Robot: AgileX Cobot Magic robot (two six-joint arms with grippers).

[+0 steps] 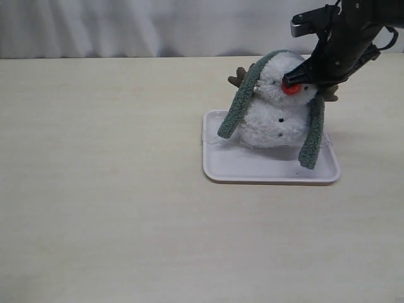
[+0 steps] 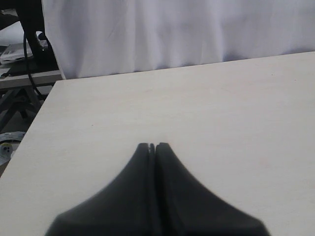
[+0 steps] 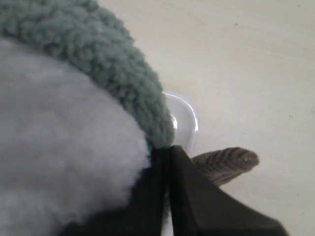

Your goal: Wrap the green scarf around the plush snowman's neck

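The green scarf sits high over the snowman's head, so the robot's right gripper needs to open next to the nose and grab the scarf (image 1: 245, 90) by the opposite twig arm.
The plush snowman (image 1: 274, 120) sits tilted on a white tray (image 1: 265, 172), its orange nose beside my right gripper (image 1: 291, 80). The green scarf (image 1: 238, 107) is draped over the top of its head, one end hanging down each side to the tray. In the right wrist view the scarf (image 3: 98, 44) arcs over the white plush (image 3: 54, 147) and meets the tips of my right gripper (image 3: 166, 150), whose jaws are shut with nothing visibly between them. A brown twig arm (image 3: 226, 162) pokes out beside it. My left gripper (image 2: 152, 145) is shut over bare table, outside the exterior view.
A white curtain (image 1: 126, 25) hangs behind the table's far edge. Pale wooden tabletop (image 1: 101, 189) spreads left of and in front of the tray. In the left wrist view the table's corner edge (image 2: 34, 128) shows, with clutter beyond it.
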